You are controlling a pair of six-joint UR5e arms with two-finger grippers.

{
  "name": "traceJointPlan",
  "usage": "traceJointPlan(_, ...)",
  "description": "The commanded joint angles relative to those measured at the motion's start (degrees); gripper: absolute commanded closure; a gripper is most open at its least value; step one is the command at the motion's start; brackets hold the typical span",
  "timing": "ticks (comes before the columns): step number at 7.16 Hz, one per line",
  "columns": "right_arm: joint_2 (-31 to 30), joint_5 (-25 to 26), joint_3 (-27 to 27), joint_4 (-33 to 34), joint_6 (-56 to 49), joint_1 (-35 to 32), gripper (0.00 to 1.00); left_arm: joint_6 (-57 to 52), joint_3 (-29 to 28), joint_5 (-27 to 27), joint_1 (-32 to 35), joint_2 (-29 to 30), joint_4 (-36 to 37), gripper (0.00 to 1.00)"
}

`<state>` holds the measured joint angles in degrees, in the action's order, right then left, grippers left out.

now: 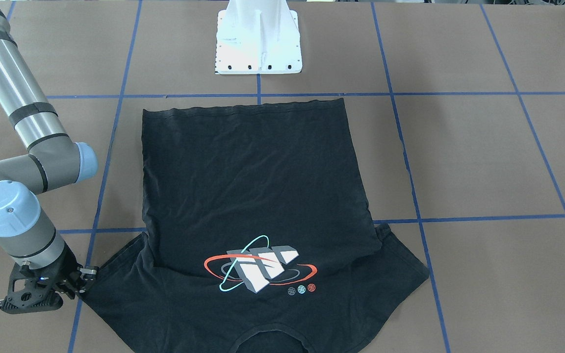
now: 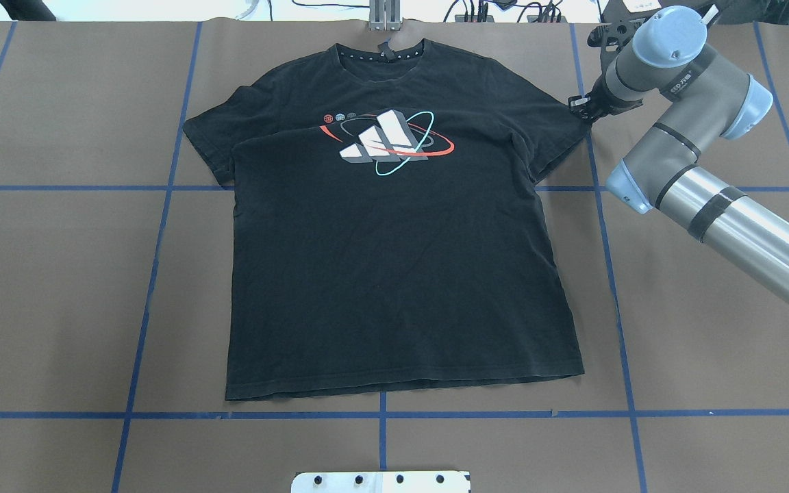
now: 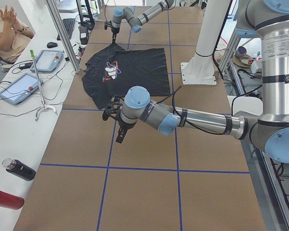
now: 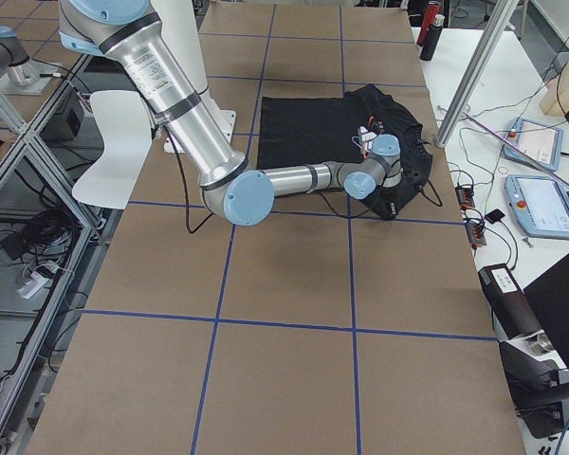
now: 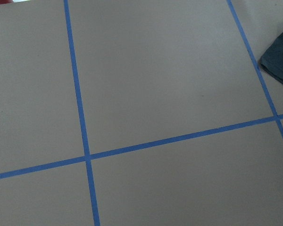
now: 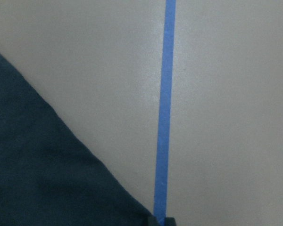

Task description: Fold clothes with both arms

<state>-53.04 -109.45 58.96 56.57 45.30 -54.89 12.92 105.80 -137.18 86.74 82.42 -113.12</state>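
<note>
The robot's right gripper will release the sleeve corner on the black T-shirt's front (image 1: pixel 202 278), just next to the orange ring of the print.
The black T-shirt (image 1: pixel 263 186) (image 2: pixel 394 274) lies flat and print-up on the brown table, collar away from the robot. My right gripper (image 1: pixel 85 280) is down at the tip of the sleeve on the robot's right (image 2: pixel 581 109). Its fingers look shut on the sleeve corner, and the right wrist view shows the sleeve edge (image 6: pixel 37 165) running up to the fingertip. My left gripper (image 3: pixel 119 138) hovers over bare table beyond the other sleeve. It shows only in the exterior left view, with its fingers spread open. The left wrist view catches just a sleeve corner (image 5: pixel 278 61).
The white pedestal base (image 1: pixel 258 44) stands just behind the shirt's hem. Blue tape lines (image 2: pixel 155 274) grid the table. Along the far edge are metal posts, tablets (image 3: pixel 19 86), cables and two bottles (image 3: pixel 19 169), with an operator (image 3: pixel 7 29) seated there.
</note>
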Motion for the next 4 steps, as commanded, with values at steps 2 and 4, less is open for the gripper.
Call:
traceJointPlan(2,1.2,-2.5,6.7,0.9,2.3,0.5,1.00,0.0,0.1,0.0,0.0,0.0,0.0,0.00)
traceJointPlan(4,5.0,-2.4,8.6,1.4,14.2,5.3,1.00,-0.1,0.0,0.0,-0.1,0.5,-0.1,0.00)
